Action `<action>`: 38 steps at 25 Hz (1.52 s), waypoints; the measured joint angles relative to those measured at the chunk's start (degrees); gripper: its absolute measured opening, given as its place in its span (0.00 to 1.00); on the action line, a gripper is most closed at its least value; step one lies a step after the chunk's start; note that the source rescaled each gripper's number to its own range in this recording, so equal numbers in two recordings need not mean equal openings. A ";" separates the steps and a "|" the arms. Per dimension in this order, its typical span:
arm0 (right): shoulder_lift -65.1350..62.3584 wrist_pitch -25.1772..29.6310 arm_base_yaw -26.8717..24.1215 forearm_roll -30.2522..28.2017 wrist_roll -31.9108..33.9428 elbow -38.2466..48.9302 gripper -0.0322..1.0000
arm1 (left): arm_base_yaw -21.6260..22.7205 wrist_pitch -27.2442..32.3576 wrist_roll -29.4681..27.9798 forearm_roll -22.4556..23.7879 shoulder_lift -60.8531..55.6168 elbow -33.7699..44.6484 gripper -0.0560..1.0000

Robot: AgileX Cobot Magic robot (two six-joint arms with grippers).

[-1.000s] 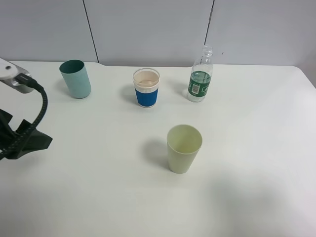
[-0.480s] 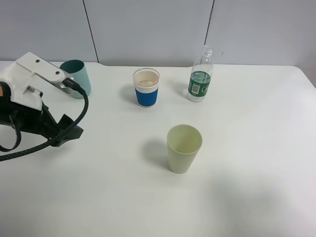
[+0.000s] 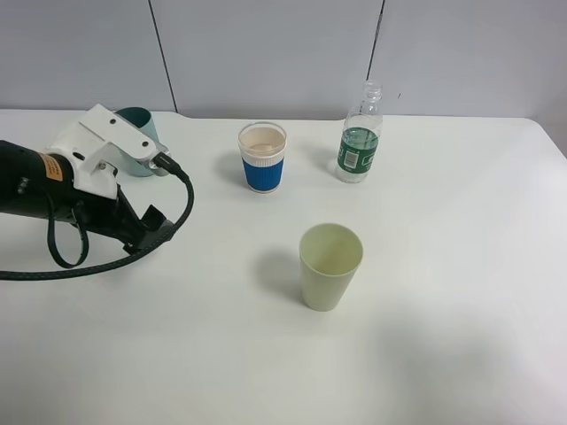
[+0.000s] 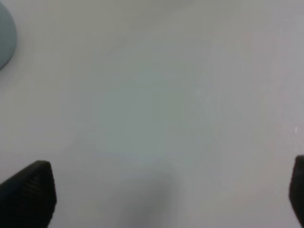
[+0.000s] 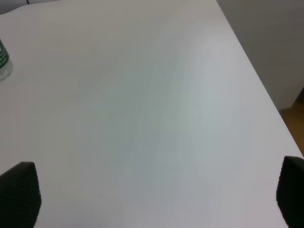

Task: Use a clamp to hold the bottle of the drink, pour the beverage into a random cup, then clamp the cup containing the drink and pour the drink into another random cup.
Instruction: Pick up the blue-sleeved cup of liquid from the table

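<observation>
My left gripper needs to grip the blue sleeve (image 3: 263, 173) of the white cup that stands between the teal cup and the bottle.
The bottle (image 3: 359, 142), clear with a green label and no cap, stands at the back right of the table; a sliver of the bottle (image 5: 2, 61) shows at the edge of the right wrist view. The white cup with a blue sleeve (image 3: 263, 159) stands left of it. The pale yellow-green cup (image 3: 330, 266) stands nearer, in the middle. I cannot make out the beverage in either. My left gripper (image 3: 152, 232) (image 4: 164, 194) hovers open over bare table, left of both cups. My right gripper (image 5: 154, 194) is open over bare table, outside the high view.
A teal cup (image 3: 142, 119) stands at the back left, partly covered by my left arm; its side (image 4: 4, 42) shows in the left wrist view. The left arm's black cable (image 3: 106, 261) loops over the table. The table's right edge (image 5: 266, 90) is close to my right gripper.
My left arm has swung in from the left edge toward the middle of the table and now covers part of the teal cup. Bottle and cups have not moved.
</observation>
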 joint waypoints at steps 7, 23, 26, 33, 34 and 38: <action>0.00 0.00 0.00 0.00 0.00 0.00 1.00 | 0.00 -8.74 0.00 1.55 6.04 -0.04 1.00; 0.00 0.00 0.00 0.00 0.00 0.00 1.00 | 0.00 -37.85 -12.94 16.47 18.69 -0.01 1.00; 0.00 0.00 0.00 0.00 0.00 0.00 1.00 | 0.00 -42.29 -14.02 18.09 21.04 -0.04 1.00; 0.00 0.00 0.00 0.00 0.00 0.00 1.00 | 0.16 -52.73 -14.08 18.38 26.54 -0.11 1.00; 0.00 0.00 0.00 0.00 0.00 0.00 1.00 | 0.49 -54.94 -14.08 18.38 27.66 -0.14 1.00; 0.00 0.00 0.00 0.00 0.00 0.00 1.00 | 1.03 -61.98 -14.08 18.34 31.77 -0.18 1.00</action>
